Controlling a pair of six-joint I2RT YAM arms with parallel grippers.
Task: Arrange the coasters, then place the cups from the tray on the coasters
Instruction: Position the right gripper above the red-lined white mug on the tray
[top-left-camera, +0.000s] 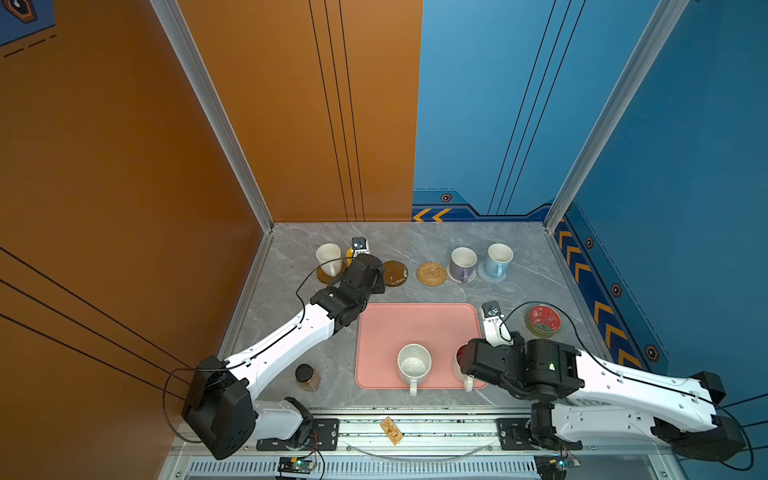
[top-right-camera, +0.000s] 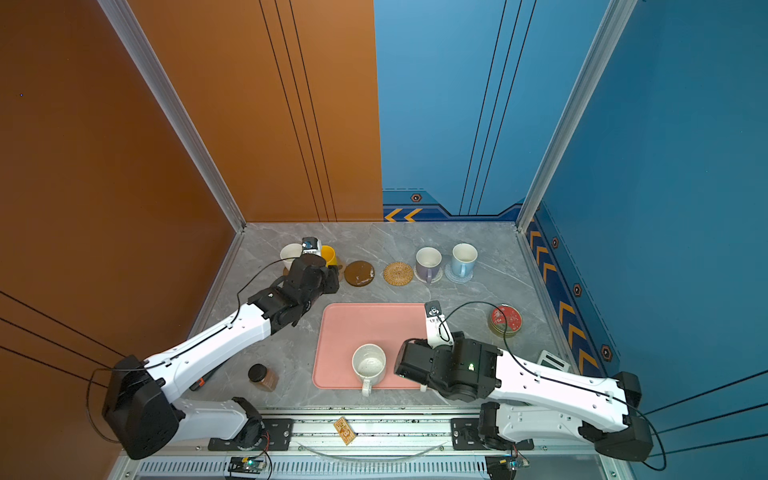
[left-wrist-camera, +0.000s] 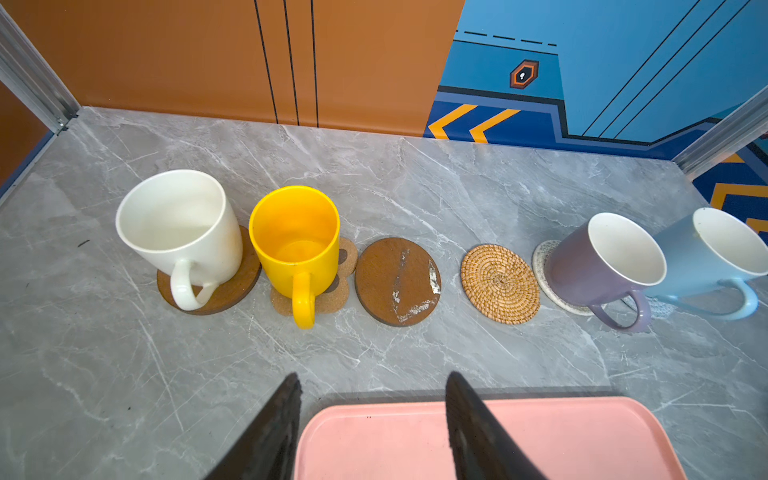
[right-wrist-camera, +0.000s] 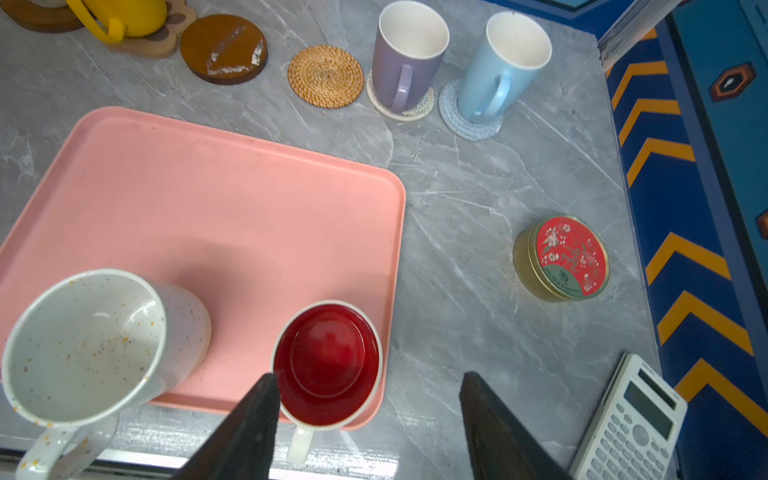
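Next, my right gripper will go to the near-side handle (top-left-camera: 468, 385) (right-wrist-camera: 301, 444) of the white cup with red inside and close there.
The pink tray (right-wrist-camera: 208, 199) holds a speckled white cup (right-wrist-camera: 83, 345) and a white cup with red inside (right-wrist-camera: 328, 361) at its near right corner. My right gripper (right-wrist-camera: 368, 376) hangs open above that cup, one finger by its rim, the other over bare table. In the back row, a white cup (left-wrist-camera: 183, 224) stands on a brown disc, a yellow cup (left-wrist-camera: 297, 245) on the paw coaster, a lavender cup (left-wrist-camera: 602, 262) and a light blue cup (left-wrist-camera: 715, 253) on woven coasters. A brown coaster (left-wrist-camera: 397, 280) and a rattan coaster (left-wrist-camera: 500, 283) are bare. My left gripper (left-wrist-camera: 374, 378) is open, empty, over the tray's far left corner.
A red-lidded round tin (right-wrist-camera: 563, 257) sits right of the tray, with a calculator (right-wrist-camera: 631, 424) nearer the front right. A dark-lidded brown jar (top-left-camera: 307, 376) stands left of the tray's near corner. Walls close off the back and both sides.
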